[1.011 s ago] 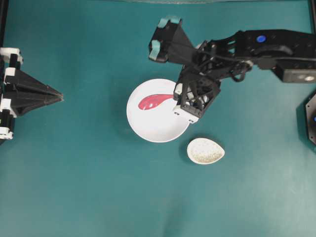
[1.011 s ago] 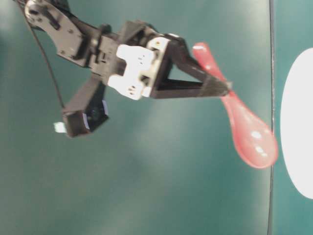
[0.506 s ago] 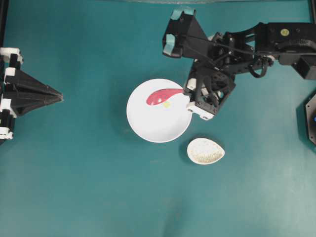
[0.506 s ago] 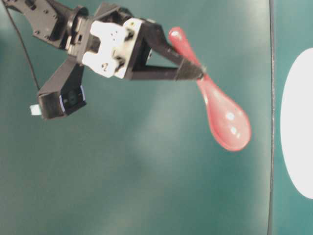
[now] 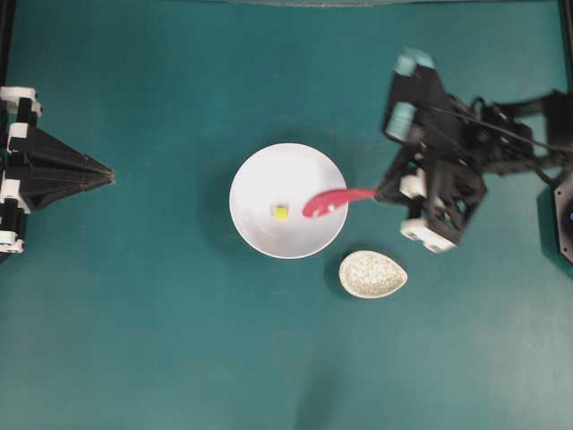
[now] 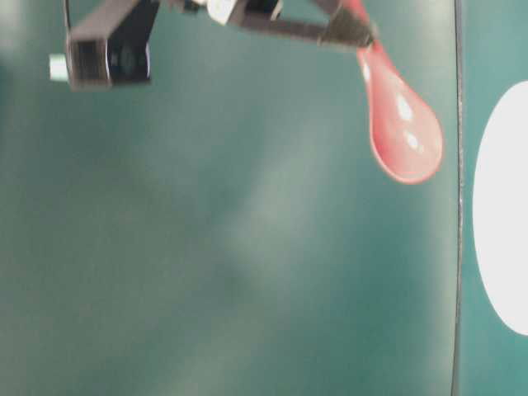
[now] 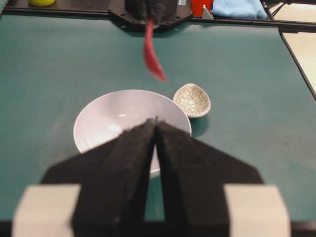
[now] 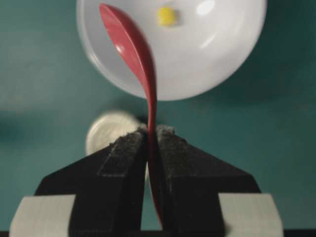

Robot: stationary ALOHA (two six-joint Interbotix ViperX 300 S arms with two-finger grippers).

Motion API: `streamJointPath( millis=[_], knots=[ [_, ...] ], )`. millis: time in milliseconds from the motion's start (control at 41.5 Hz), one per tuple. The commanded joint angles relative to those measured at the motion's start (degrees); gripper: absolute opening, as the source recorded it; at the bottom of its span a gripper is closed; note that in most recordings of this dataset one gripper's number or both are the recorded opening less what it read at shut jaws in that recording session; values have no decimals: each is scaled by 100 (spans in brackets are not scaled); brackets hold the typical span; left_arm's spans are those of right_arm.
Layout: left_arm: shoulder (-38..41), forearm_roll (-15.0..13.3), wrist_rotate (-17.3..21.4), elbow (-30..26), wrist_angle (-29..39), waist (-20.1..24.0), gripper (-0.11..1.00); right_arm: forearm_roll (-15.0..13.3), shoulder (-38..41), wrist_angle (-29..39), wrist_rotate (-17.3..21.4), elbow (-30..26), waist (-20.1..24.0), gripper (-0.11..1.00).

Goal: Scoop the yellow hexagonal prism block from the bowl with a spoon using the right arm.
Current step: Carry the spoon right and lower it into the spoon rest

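Next, my right gripper releases the pink-red spoon on the speckled off-white teardrop-shaped rest (image 5: 391,275) (image 8: 121,146), with the spoon's handle over the pointed end.
The white bowl (image 5: 286,201) sits mid-table. The tiny yellow block (image 5: 280,211) lies on its floor, also in the right wrist view (image 8: 166,16). My right gripper (image 5: 380,192) is shut on the handle of the pink-red spoon (image 5: 329,202); the empty scoop hangs over the bowl's right rim, right of the block. In the right wrist view my gripper (image 8: 152,131) clamps the spoon (image 8: 133,54) edge-on before the bowl (image 8: 217,54). My left gripper (image 5: 109,172) is shut and empty at the far left, its tip (image 7: 156,120) before the bowl (image 7: 113,111).
A speckled off-white teardrop-shaped rest (image 5: 372,274) lies just below and right of the bowl, also in the left wrist view (image 7: 192,99). The table-level view shows the spoon (image 6: 400,124) in the air and the gripper's tip at the top edge.
My right arm has pulled back to the right with the spoon; the scoop went from the bowl's upper middle to its right rim. The yellow block came into view on the bowl floor.
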Motion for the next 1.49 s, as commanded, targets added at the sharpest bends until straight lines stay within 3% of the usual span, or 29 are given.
streamJointPath(
  millis=[0, 289, 554, 746, 1059, 1468],
  knots=[
    [35, 9, -9, -158, -70, 9, 8, 79, -369, -404, 141, 360, 167, 7],
    [26, 9, -9, -158, -70, 9, 8, 97, -633, -1775, 809, 1714, 747, 7],
    [35, 9, 0, -158, -70, 9, 8, 114, -387, -2971, 1160, 2347, 1222, 7],
    [35, 9, 0, -158, -97, 9, 8, 193, 26, -3103, 1371, 2487, 1354, 7],
    [35, 9, 0, -158, -114, 9, 8, 343, 290, -3129, 1397, 2461, 1415, 7],
    [62, 9, 0, -158, -193, 9, 8, 97, 18, -3129, 1345, 2479, 1521, 8]
  ],
)
